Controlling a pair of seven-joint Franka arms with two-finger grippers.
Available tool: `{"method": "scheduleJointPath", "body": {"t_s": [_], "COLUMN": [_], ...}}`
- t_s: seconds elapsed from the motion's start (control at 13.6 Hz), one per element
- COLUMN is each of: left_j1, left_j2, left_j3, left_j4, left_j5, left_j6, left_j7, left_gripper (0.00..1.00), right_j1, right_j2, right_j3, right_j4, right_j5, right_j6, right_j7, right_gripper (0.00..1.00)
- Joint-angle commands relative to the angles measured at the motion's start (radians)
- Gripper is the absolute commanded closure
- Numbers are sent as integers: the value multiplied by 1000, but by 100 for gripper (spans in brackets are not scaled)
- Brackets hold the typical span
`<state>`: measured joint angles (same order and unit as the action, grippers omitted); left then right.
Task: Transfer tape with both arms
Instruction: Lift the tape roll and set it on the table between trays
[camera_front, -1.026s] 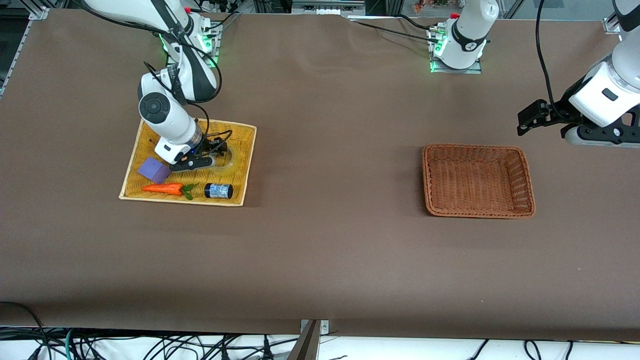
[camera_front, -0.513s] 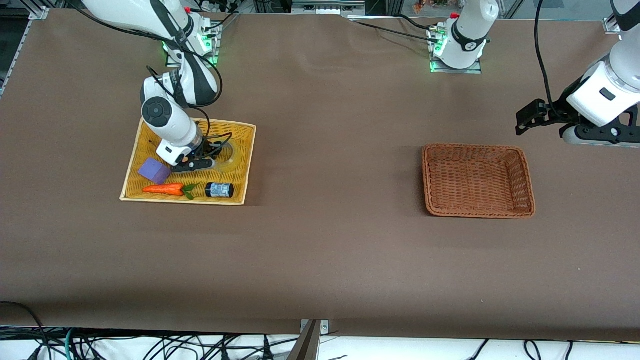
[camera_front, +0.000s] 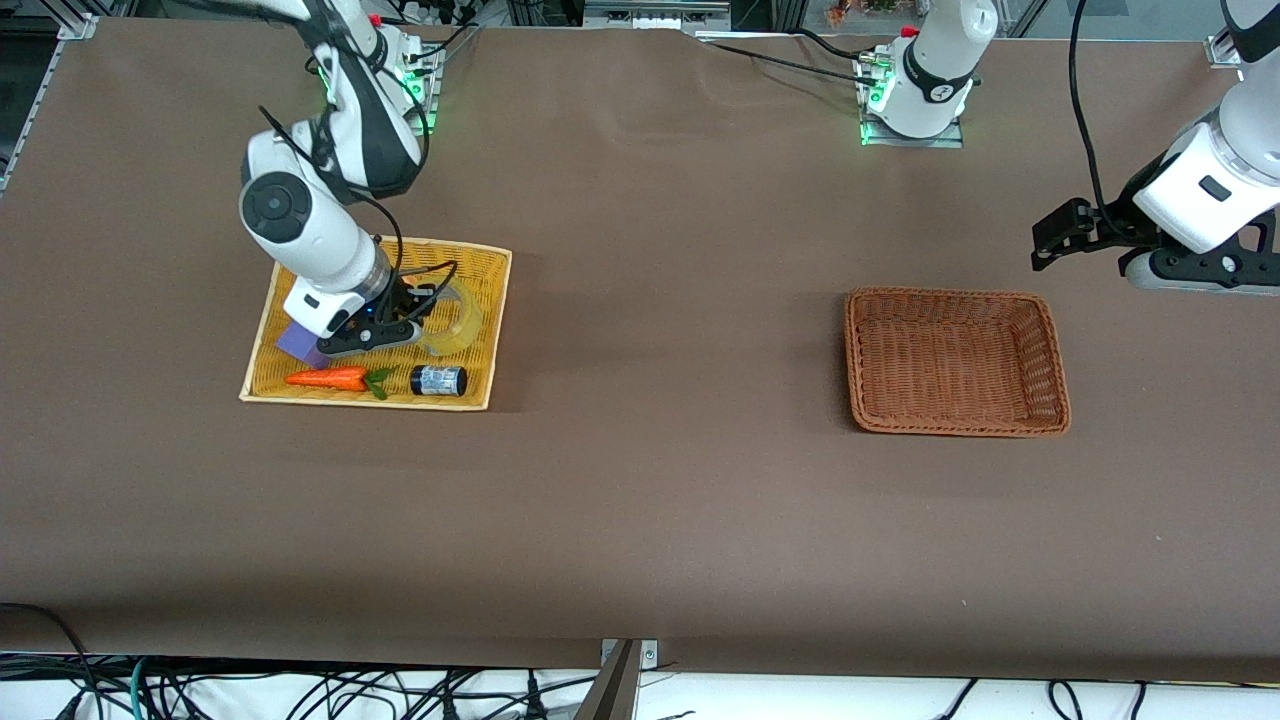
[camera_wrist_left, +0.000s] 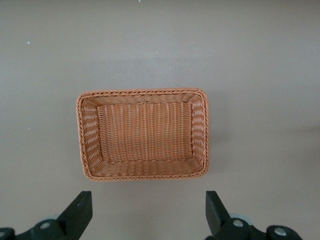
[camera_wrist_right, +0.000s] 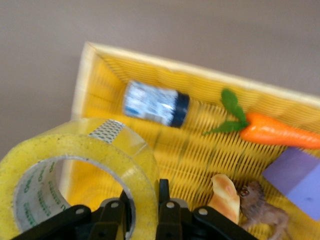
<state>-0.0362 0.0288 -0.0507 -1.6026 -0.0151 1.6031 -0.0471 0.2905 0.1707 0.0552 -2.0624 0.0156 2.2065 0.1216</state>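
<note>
Next, my right gripper releases the tape on the table (camera_front: 715, 324), at a place between the tray and the brown basket that is closer to the basket.
The tape (camera_front: 457, 318), a translucent yellowish ring, hangs tilted just above the yellow woven tray (camera_front: 497, 300). My right gripper (camera_front: 425, 316) is shut on it. The right wrist view shows the tape (camera_wrist_right: 75, 165) close up, with the right gripper (camera_wrist_right: 144, 197) pinching its wall: one finger stands inside the hole and one outside. My left gripper (camera_front: 1050, 240) waits open and empty, up in the air at the left arm's end of the table. In its wrist view the left gripper (camera_wrist_left: 148, 212) has nothing between its black fingers (camera_wrist_left: 80, 210).
A brown wicker basket (camera_front: 850, 360) (camera_wrist_left: 142, 92) lies empty near the left arm. In the tray (camera_wrist_right: 90, 65) are a carrot (camera_front: 328, 378) (camera_wrist_right: 277, 131), a dark jar (camera_front: 438, 381) (camera_wrist_right: 156, 104), a purple block (camera_front: 295, 343) (camera_wrist_right: 295, 180), a small lion figure (camera_wrist_right: 260, 207) and a bread piece (camera_wrist_right: 225, 192).
The right gripper shut on the tape in the tray, then rose with it, and the tape now hangs tilted. The left arm has hardly moved.
</note>
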Motion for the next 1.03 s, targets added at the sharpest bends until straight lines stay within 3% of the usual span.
{"method": "scheduleJointPath", "body": {"t_s": [0.0,0.22,0.66,0.95], "left_j1": [-1,-1,-1,-4], "left_j2": [-17,-17,-17,-17], "left_j3": [3,3,3,3], "left_j4": [-10,-10,-10,-10], "left_j5": [-16,-17,-16,-17], "left_j6": [-8,-8,-8,-8], "left_j7": [24,24,24,21], "left_gripper": [0,0,0,0], "right_j1": [27,160,444,556], "right_j2": [27,94,485,657], "right_j3": [41,41,38,28], "right_j4": [206,280,666,743], "right_j5": [9,11,17,7], "right_j6": [-178,-177,-113,50], "right_j7": [51,251,712,884], "right_gripper": [100,100,100,100]}}
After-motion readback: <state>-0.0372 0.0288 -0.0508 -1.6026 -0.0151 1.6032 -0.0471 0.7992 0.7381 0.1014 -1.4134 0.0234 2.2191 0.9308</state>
